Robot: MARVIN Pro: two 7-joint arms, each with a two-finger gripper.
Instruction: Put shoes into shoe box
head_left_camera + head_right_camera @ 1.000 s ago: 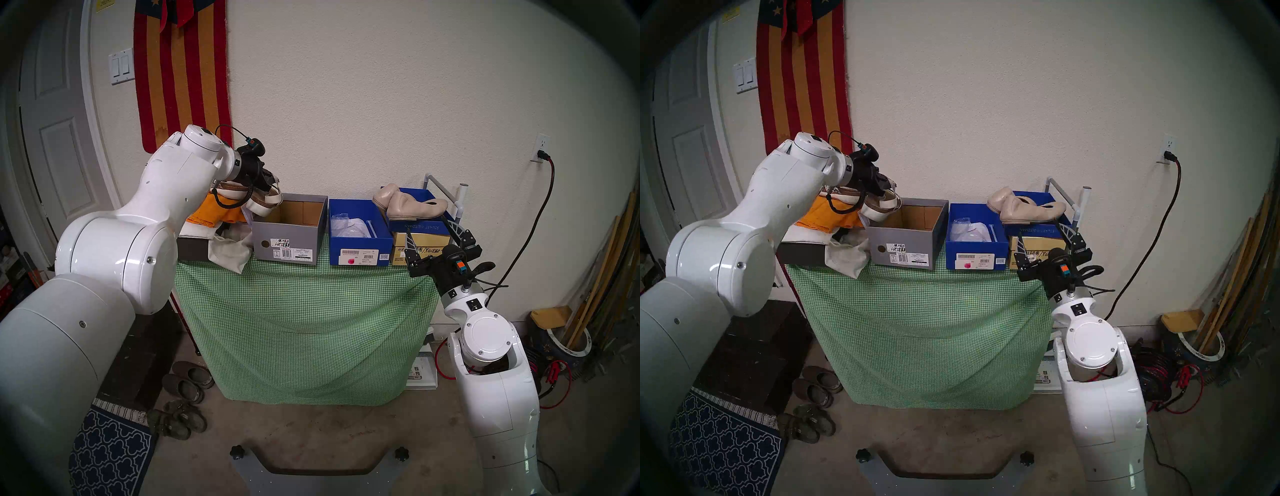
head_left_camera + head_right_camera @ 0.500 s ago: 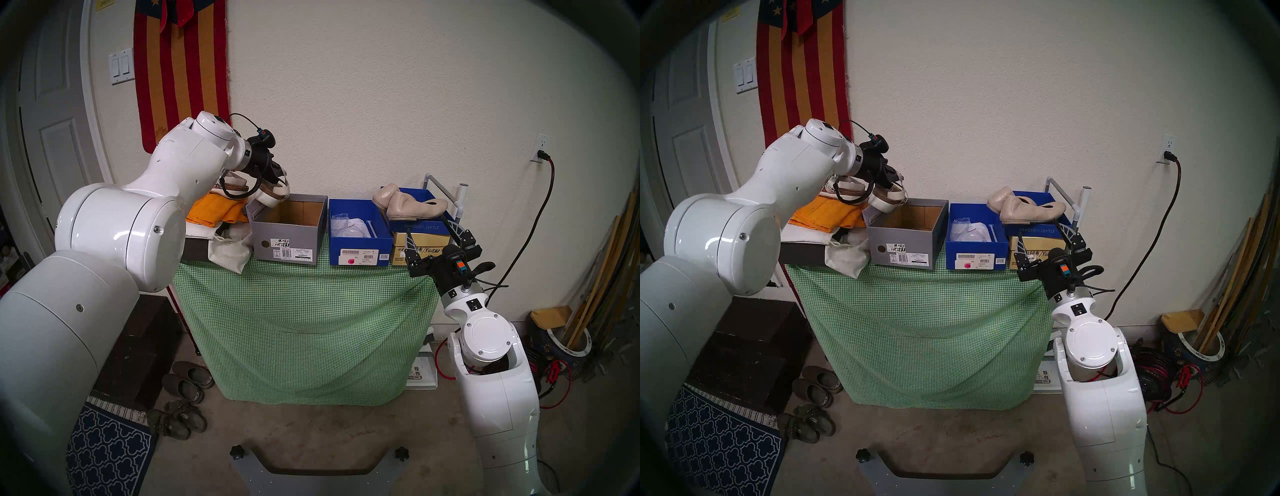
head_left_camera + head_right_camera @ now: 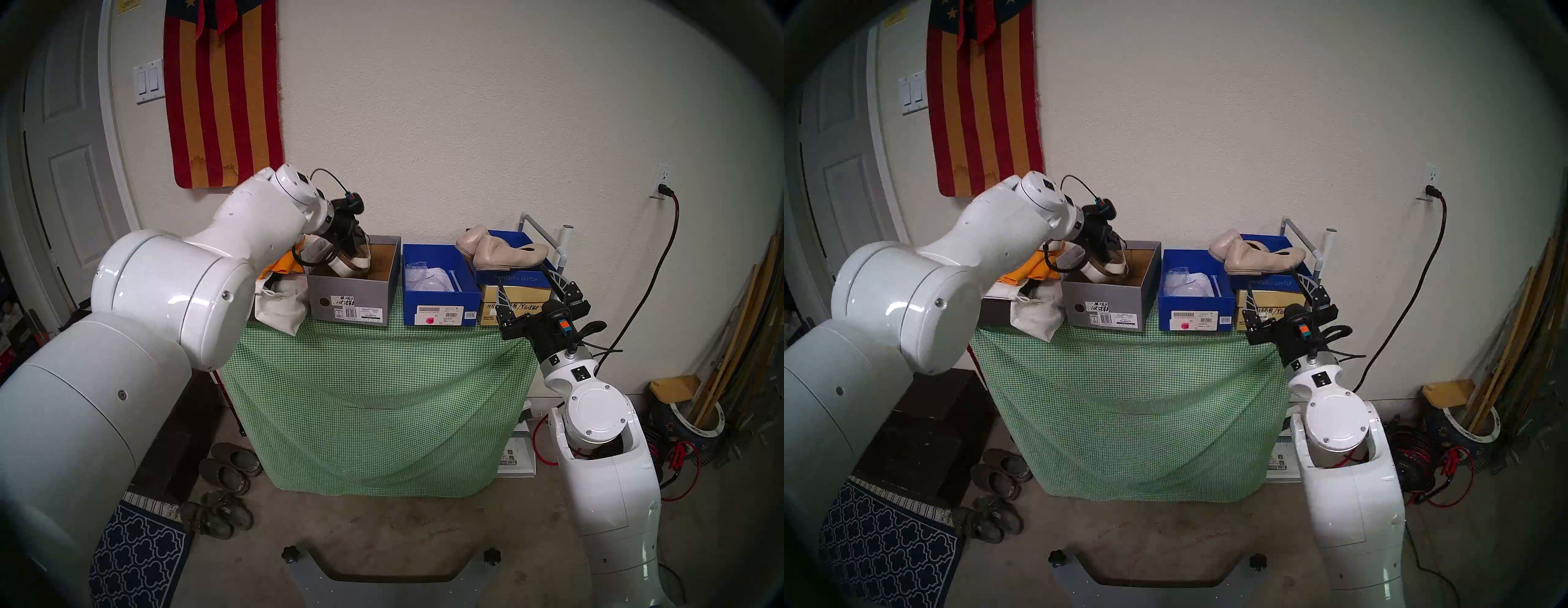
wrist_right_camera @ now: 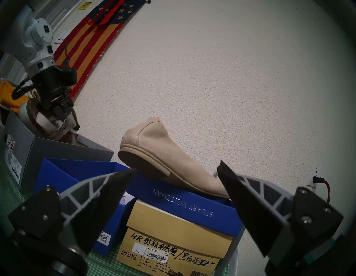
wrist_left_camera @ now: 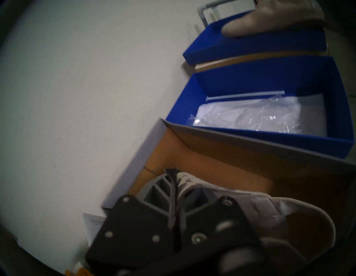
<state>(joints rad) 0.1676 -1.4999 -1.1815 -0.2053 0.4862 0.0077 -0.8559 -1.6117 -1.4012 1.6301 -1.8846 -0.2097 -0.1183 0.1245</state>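
Next, my left gripper lets go of the sandal inside the grey shoe box (image 3: 344,267) (image 5: 246,232), along the side of the box that is nearest the white bag.
A white-soled sandal (image 3: 354,260) hangs tilted inside the open grey shoe box (image 3: 352,297), its sole partly above the rim. My left gripper (image 3: 357,244) is shut on the sandal's strap; the wrist view shows its fingertips (image 5: 174,173) pinched on the strap of the sandal (image 5: 300,210) over the box's brown inside (image 5: 212,152). Two beige flats (image 3: 502,252) lie on a blue lid (image 3: 515,278) at the right. My right gripper (image 3: 532,293) stands open, empty, in front of and just below them, the nearer flat (image 4: 165,154) beyond its fingertips.
An open blue box (image 3: 441,308) with white wrapping stands between the grey box and a tan box (image 3: 509,308) under the blue lid. Orange cloth (image 3: 280,265) and a white bag (image 3: 282,305) lie left of the grey box. A pipe rack (image 3: 547,237) stands behind the flats. Dark clogs (image 3: 231,467) are on the floor.
My left arm has swung right and down, carrying the sandal from above the grey box's left rim into the box. The right arm has not moved.
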